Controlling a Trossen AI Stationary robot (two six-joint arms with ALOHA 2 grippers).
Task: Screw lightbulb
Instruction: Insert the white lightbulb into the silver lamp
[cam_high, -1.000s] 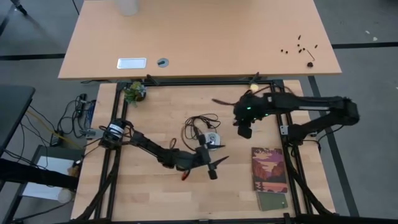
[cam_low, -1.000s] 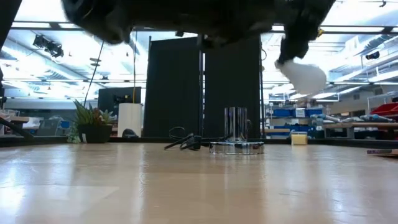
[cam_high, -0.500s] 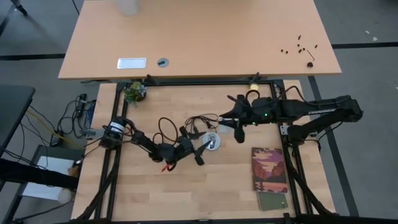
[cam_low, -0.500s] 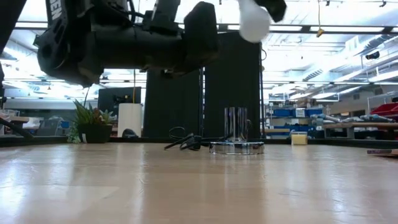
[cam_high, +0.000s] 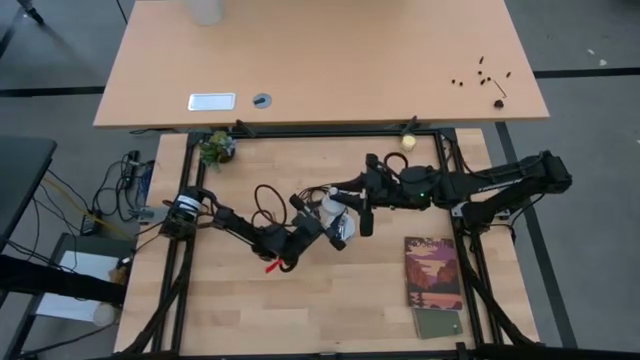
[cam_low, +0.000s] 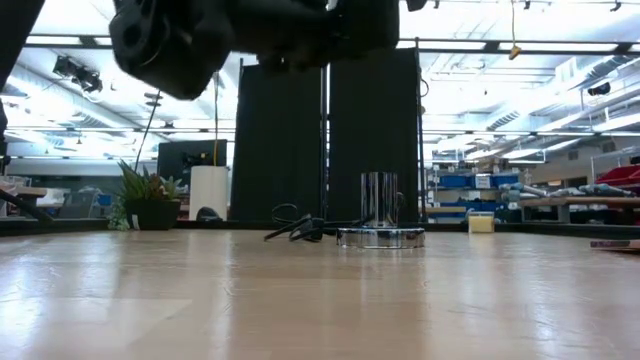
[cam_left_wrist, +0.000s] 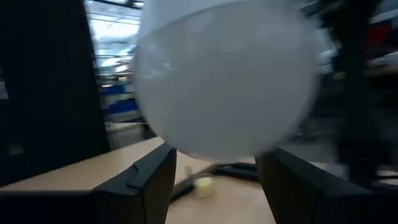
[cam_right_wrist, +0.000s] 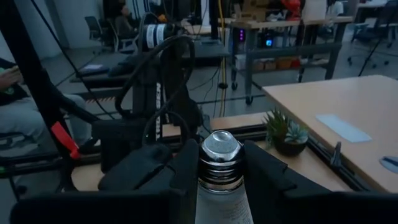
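Note:
The white lightbulb will slip out of my right gripper and end up on the table (cam_high: 360, 161) between the black cord and the far black rail.
My right gripper (cam_high: 345, 197) is shut on the white lightbulb (cam_high: 328, 207), which it holds high above the middle of the table. Its metal screw base (cam_right_wrist: 219, 155) shows between that gripper's fingers. My left gripper (cam_high: 333, 227) is open and points slightly upward just near of the bulb. In the left wrist view the bulb's round globe (cam_left_wrist: 227, 74) fills the picture above my left gripper (cam_left_wrist: 214, 171) and between its two fingers. The silver socket (cam_low: 380, 238) stands on its flat disc on the table below. In the high view the grippers cover it. My right gripper pinches the bulb between its two fingers at the threaded base (cam_right_wrist: 217, 171), where base meets glass. The fingers lie about level and come from the table's right. The bulb is lifted clear, base end up, globe below the fingers. My left gripper: I cannot tell whether its fingers (cam_left_wrist: 149, 180) touch the globe.
A booklet (cam_high: 433, 272) and a small green card (cam_high: 438, 322) lie at the near right. A potted plant (cam_high: 215, 148) stands at the far left corner, and a yellowish block (cam_high: 408, 142) lies at the far right. The socket's black cord (cam_low: 300, 228) lies beside it.
My right gripper has carried the bulb toward the table's left and upward, tipping from pointing down to about level. My left gripper has moved toward the far edge, risen and tipped upward until the globe stands between its fingers. Neither gripper has opened or shut.

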